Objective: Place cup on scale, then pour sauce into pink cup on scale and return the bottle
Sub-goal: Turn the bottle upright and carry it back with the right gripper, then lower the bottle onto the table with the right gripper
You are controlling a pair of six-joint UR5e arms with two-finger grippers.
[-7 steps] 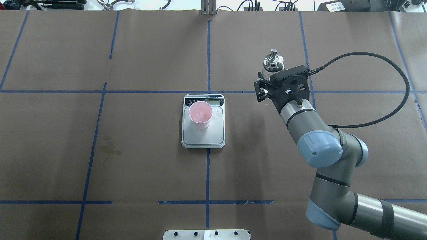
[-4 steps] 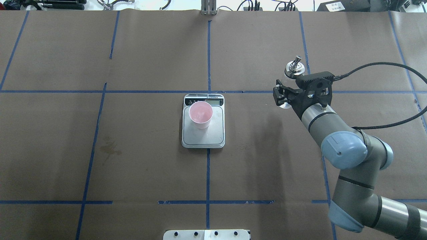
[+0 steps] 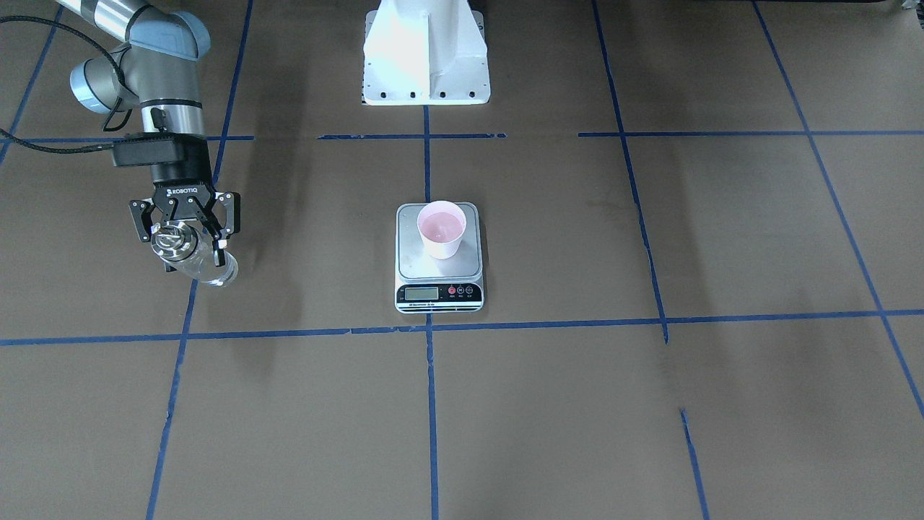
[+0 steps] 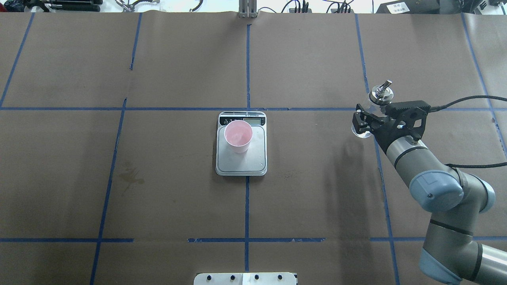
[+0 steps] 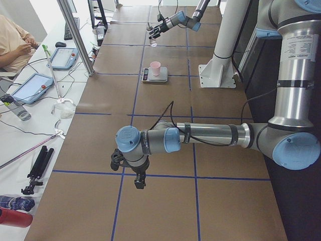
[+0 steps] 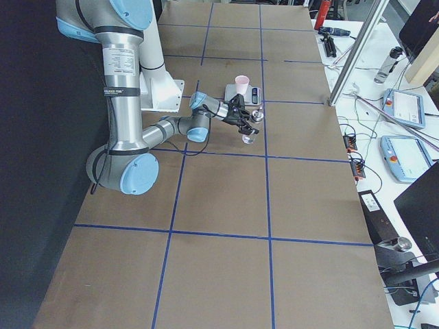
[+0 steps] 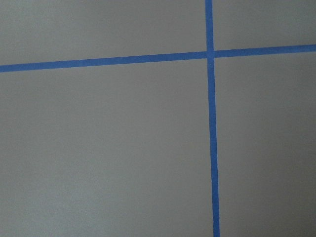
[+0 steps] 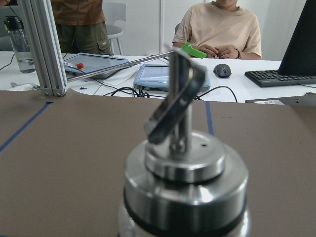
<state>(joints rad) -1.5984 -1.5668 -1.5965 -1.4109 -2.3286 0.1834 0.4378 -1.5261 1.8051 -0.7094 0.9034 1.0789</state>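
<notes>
Next, my right gripper sets the bottle, now held upright low over the paper, on the bare paper (image 3: 222, 266) close beside the blue tape line, facing the scale.
The pink cup (image 4: 238, 135) stands upright on the scale (image 4: 257, 155) at the table's middle, toward the plate's display end; the same cup (image 3: 442, 230) and scale (image 3: 438, 293) show in the front view. Far to the right, my right gripper (image 4: 366, 120) is shut on the bottle (image 4: 380, 95), a clear glass one with a silver pourer cap. The bottle (image 3: 209, 269) stays upright, low over the paper; I cannot tell if it touches. Its cap (image 8: 185, 165) fills the right wrist view. The sauce is too clear to make out. My left gripper (image 5: 139, 179) hangs over bare paper far from the scale; I cannot tell its state.
Brown paper with blue tape lines covers the table. The white robot pedestal (image 3: 426, 50) stands behind the scale. A faint stain (image 4: 128, 177) marks the paper left of the scale. Beyond the far edge are tablets, a keyboard and two people, one seated and one standing (image 8: 219, 27).
My right arm has carried the bottle rightward and a little nearer to the robot, away from the scale. Cup and scale have not moved.
</notes>
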